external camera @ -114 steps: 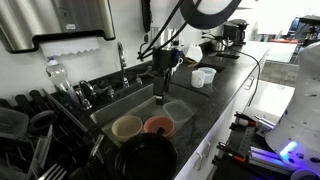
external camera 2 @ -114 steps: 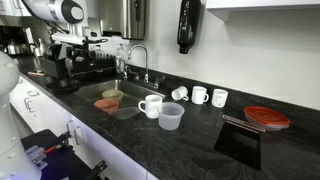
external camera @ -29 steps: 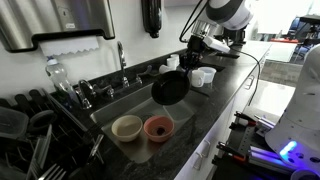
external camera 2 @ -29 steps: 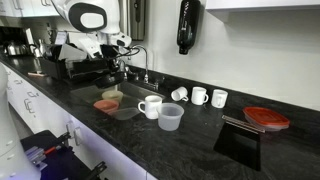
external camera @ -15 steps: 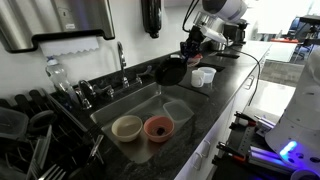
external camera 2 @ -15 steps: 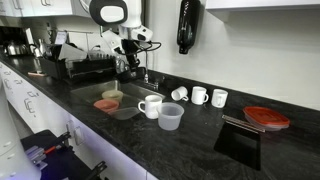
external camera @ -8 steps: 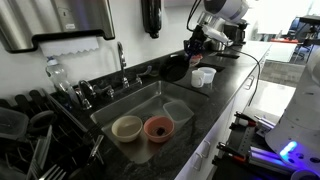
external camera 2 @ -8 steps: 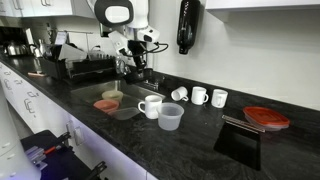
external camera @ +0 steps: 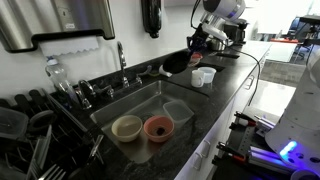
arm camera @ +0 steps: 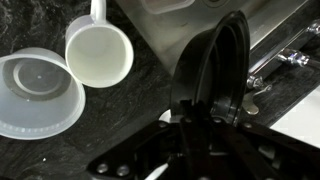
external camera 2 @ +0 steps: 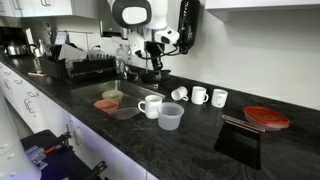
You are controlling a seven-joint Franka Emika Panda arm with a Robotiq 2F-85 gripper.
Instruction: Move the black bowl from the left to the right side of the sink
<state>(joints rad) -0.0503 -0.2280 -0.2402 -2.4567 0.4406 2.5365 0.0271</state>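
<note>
The robot's gripper should release the black bowl, now tilted in the air above the counter, on the black countertop (external camera: 182,72) (arm camera: 138,124) just behind the white cups, past the end of the sink.
The black bowl (external camera: 177,63) hangs tilted on edge in the air, past the end of the sink (external camera: 128,101) and above the black countertop near the faucet handles. My gripper (external camera: 196,44) is shut on its rim. In an exterior view the black bowl (external camera 2: 151,72) sits under the gripper (external camera 2: 153,57), behind the sink (external camera 2: 92,92). In the wrist view the gripper (arm camera: 194,110) pinches the glossy black bowl (arm camera: 222,62), seen edge-on, with the counter below it.
A tan bowl (external camera: 127,127), an orange-red bowl (external camera: 157,127) and a clear tub (external camera: 179,112) lie in the sink. White cups (external camera: 197,78) stand on the counter under the arm. A white mug (external camera 2: 150,105), a clear container (external camera 2: 171,116) and a faucet (external camera 2: 130,60) are close by.
The arm has carried the black bowl farther along, away from the sink basin and toward the cups on the counter. The grip has closed on the rim.
</note>
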